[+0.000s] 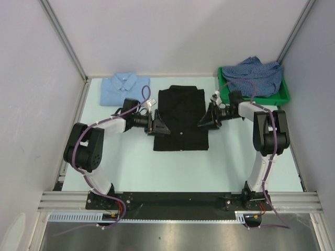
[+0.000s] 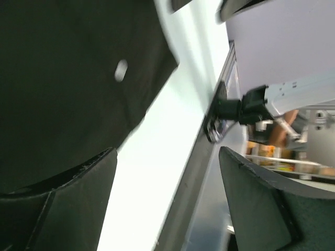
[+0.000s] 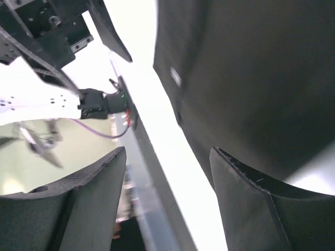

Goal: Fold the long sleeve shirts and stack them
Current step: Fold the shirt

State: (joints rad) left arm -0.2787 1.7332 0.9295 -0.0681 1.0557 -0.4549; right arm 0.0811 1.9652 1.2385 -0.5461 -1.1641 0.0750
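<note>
The robot's left gripper needs to close on the black shirt's near edge [image 1: 167, 150], between the button there and the near corner on the left gripper's side.
The black shirt [image 1: 180, 117] lies flat and partly folded in the middle of the table, small pale buttons [image 2: 121, 70] showing; it also shows in the right wrist view [image 3: 251, 78]. The light blue shirt [image 1: 124, 89] lies folded at the back left. The blue-and-white checked shirt [image 1: 255, 76] is crumpled in the green bin [image 1: 285, 94]. My left gripper [image 1: 158, 127] is open and empty at the black shirt's left edge. My right gripper [image 1: 204, 121] is open and empty at its right edge. Neither holds fabric.
Grey enclosure walls and aluminium posts surround the table. The green bin stands at the back right, close behind my right arm. The metal rail [image 1: 178, 201] with both arm bases runs along the near edge.
</note>
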